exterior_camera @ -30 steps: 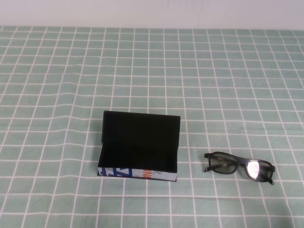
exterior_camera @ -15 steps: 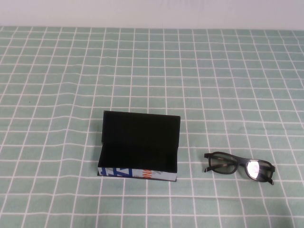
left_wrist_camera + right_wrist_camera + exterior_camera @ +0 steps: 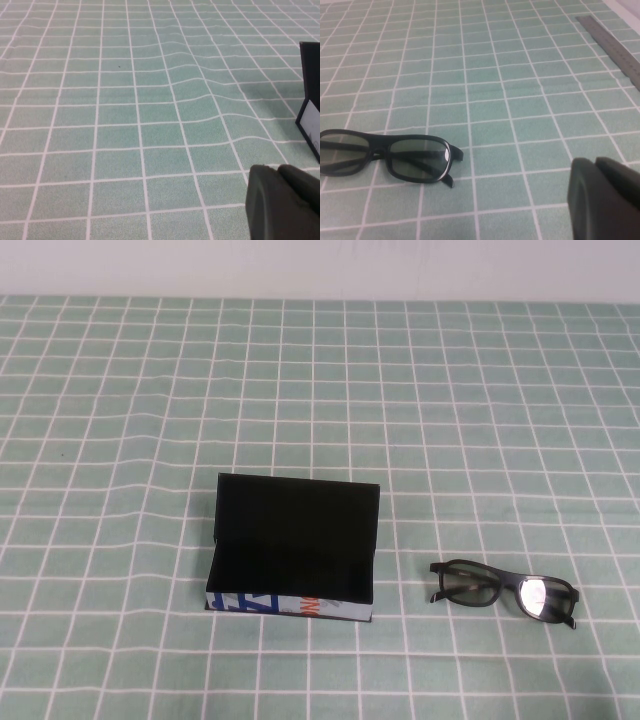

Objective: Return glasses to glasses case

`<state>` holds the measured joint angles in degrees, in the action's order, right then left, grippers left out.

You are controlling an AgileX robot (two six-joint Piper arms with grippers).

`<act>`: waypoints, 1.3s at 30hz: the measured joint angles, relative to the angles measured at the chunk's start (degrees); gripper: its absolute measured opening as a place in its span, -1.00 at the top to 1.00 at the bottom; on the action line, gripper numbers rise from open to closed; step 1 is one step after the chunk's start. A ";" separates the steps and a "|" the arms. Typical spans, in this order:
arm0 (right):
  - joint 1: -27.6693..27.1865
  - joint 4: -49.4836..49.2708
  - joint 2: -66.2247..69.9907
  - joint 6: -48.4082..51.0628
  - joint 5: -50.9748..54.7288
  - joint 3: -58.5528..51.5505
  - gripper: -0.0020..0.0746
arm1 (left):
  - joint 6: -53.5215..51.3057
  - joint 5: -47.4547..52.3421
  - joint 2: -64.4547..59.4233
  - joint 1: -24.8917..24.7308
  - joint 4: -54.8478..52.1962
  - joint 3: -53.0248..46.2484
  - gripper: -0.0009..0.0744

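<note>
I move my right gripper to the black glasses next and close it on the glasses' bridge (image 3: 510,579) (image 3: 379,147), between the two lenses.
The black glasses case (image 3: 292,548) stands open near the table's front middle, lid up, its printed white, blue and orange side facing me; its corner shows in the left wrist view (image 3: 310,107). The black glasses (image 3: 503,592) lie on the cloth to the right of the case, apart from it, and show in the right wrist view (image 3: 387,157). My left gripper (image 3: 280,172) is shut and empty, off to the left of the case. My right gripper (image 3: 600,167) is shut and empty, off to the right of the glasses. Neither arm shows in the high view.
A green cloth with a white grid (image 3: 320,390) covers the table and is slightly rippled left of the case. A metal ruler (image 3: 615,47) lies at the cloth's far right edge. A pale wall (image 3: 320,265) runs behind the table.
</note>
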<state>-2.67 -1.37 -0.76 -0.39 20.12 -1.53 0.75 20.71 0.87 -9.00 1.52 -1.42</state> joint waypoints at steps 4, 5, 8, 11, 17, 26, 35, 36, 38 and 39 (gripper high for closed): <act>0.00 0.00 0.00 0.00 -0.36 0.00 0.98 | 0.00 0.00 0.00 0.00 0.00 0.00 0.99; 0.00 0.00 0.00 0.00 -0.69 0.00 0.98 | 0.00 0.00 0.00 0.00 0.00 0.00 0.99; 0.00 0.00 0.00 0.00 -3.39 0.00 0.98 | 0.00 0.00 0.00 0.00 0.00 0.00 0.99; 0.00 0.00 0.00 0.00 -8.22 0.00 0.98 | 0.00 0.00 0.00 0.00 0.10 0.00 0.99; 0.00 -1.21 0.00 -0.36 -25.71 0.00 0.98 | 0.00 0.00 0.00 0.00 0.20 0.00 0.99; 0.00 -10.31 0.00 -1.27 -54.20 0.00 0.98 | 0.00 0.00 0.00 0.00 0.19 0.00 0.99; 0.00 -13.85 -0.08 -7.33 -53.99 15.19 0.98 | 0.00 0.00 0.00 0.00 0.19 0.00 0.99; 0.00 -13.99 -0.08 -7.33 -48.70 20.10 0.98 | 0.00 0.00 0.00 0.00 0.19 0.00 0.99; 0.00 -13.73 1.35 -6.52 -38.17 29.44 0.98 | 0.00 0.00 0.00 0.00 0.19 0.00 0.99; 0.00 -13.48 3.15 -5.32 -33.29 34.61 0.98 | 0.00 0.00 0.00 0.00 0.19 0.00 0.99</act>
<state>-2.67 -14.85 2.39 -5.70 -13.17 33.08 0.75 20.71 0.87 -9.00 1.71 -1.42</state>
